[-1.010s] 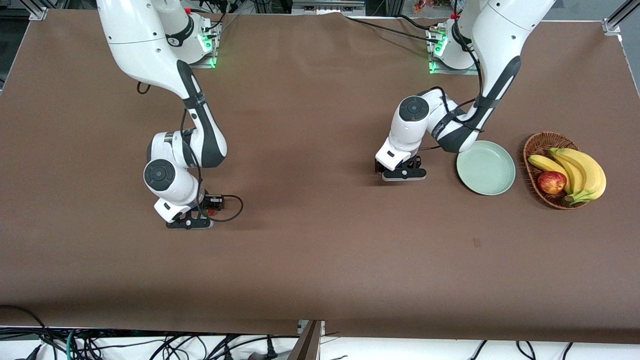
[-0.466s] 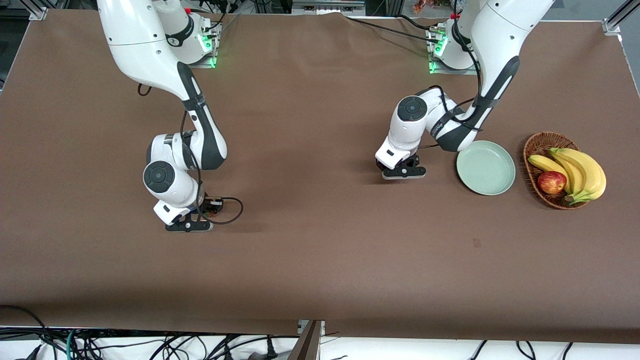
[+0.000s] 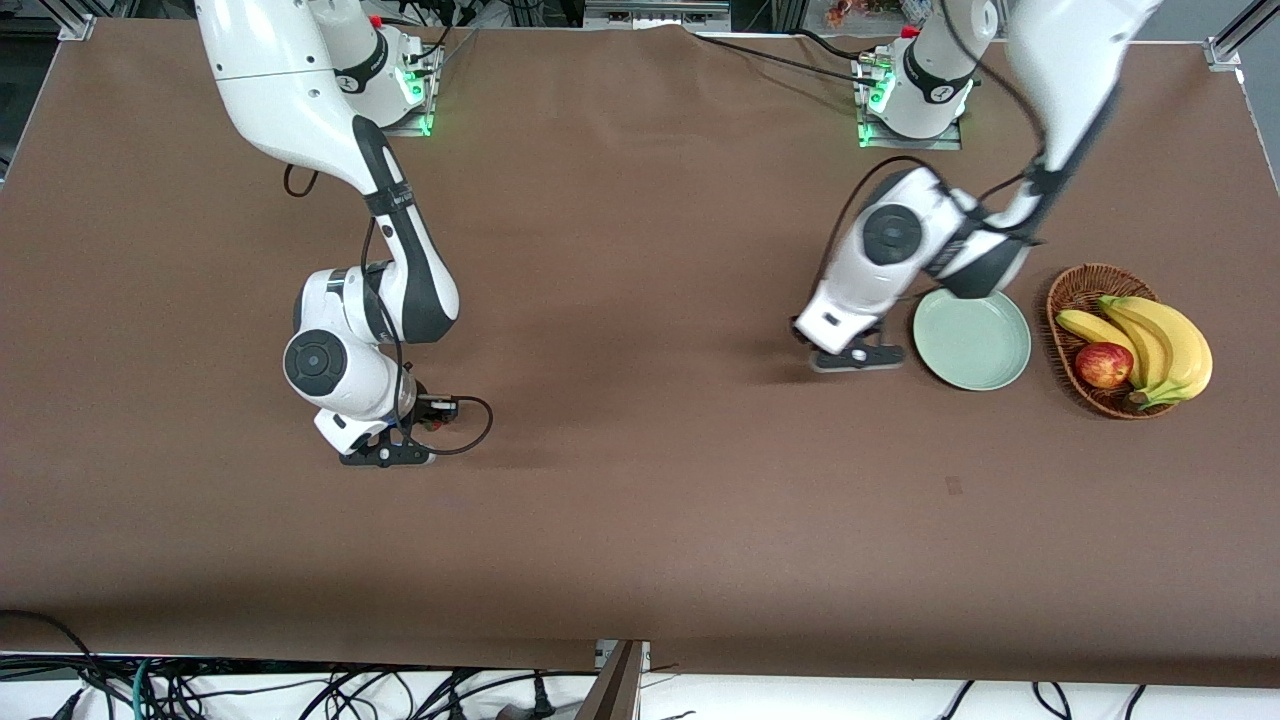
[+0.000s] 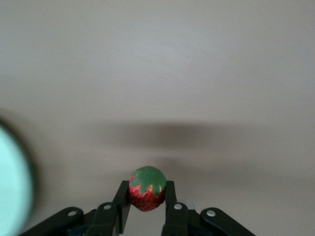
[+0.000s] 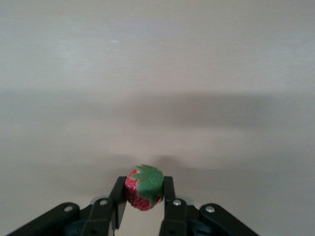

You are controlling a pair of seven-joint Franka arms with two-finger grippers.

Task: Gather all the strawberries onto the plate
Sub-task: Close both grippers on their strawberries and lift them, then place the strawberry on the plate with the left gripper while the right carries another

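Next, my left gripper lets go of the strawberry just inside the plate's rim, on the mint-green plate's side (image 3: 1006, 358) nearest the wicker basket.
My left gripper (image 3: 858, 357) is shut on a small red strawberry (image 4: 147, 189) with a green top and holds it over the brown cloth just beside the pale mint-green plate (image 3: 972, 340). The plate's rim shows at the edge of the left wrist view (image 4: 10, 187). My right gripper (image 3: 385, 455) is shut on a second strawberry (image 5: 143, 188) low over the cloth at the right arm's end of the table. In the front view both berries are hidden under the hands. The third strawberry is out of view. The plate holds nothing.
A brown wicker basket (image 3: 1085, 282) with bananas (image 3: 1165, 345) and a red-yellow apple (image 3: 1103, 364) stands beside the plate, at the left arm's end of the table. A black cable (image 3: 470, 425) loops beside the right hand.
My left arm has swung toward the plate with its strawberry, and its gripper now sits close to the rim. My right gripper has shifted slightly, still shut on its strawberry.
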